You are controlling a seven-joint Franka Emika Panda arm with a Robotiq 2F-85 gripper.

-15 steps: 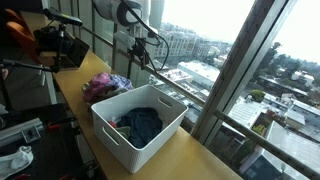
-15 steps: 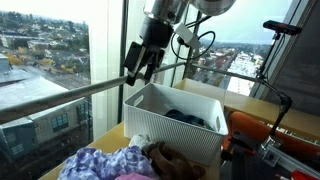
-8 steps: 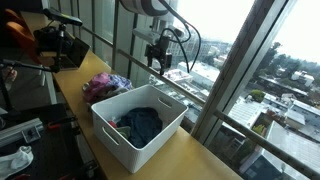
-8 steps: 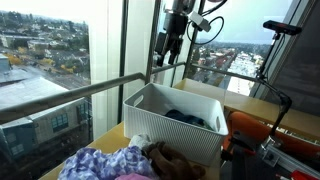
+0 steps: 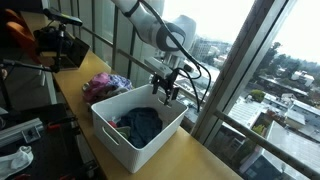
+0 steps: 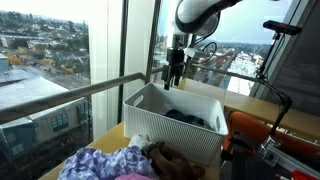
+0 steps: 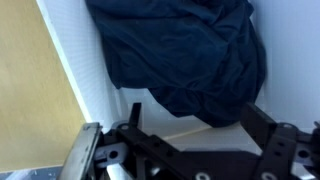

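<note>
The dark blue garment's end [image 5: 129, 121] beside the other clothes in the white bin is the next place for my gripper to go and close.
My gripper [image 5: 167, 93] hangs open and empty just above the far end of a white plastic bin [image 5: 120, 140], also seen in the other exterior view [image 6: 172, 79] over the bin [image 6: 150, 128]. In the wrist view the open fingers [image 7: 190, 120] frame a dark blue garment [image 7: 185, 55] lying inside the bin against its white wall [image 7: 85, 75]. The garment shows in both exterior views [image 5: 143, 122] [image 6: 190, 117]. The gripper touches nothing.
A pile of purple, pink and brown clothes [image 5: 103, 85] [image 6: 120, 163] lies on the wooden table [image 5: 190, 160] beside the bin. Window railing and glass [image 5: 215, 95] run close behind the arm. Tripods and orange gear [image 6: 270, 130] stand on the bin's other side.
The gripper has swung from above the railing, across and down, to hover over the bin's far end. It stays open and empty.
</note>
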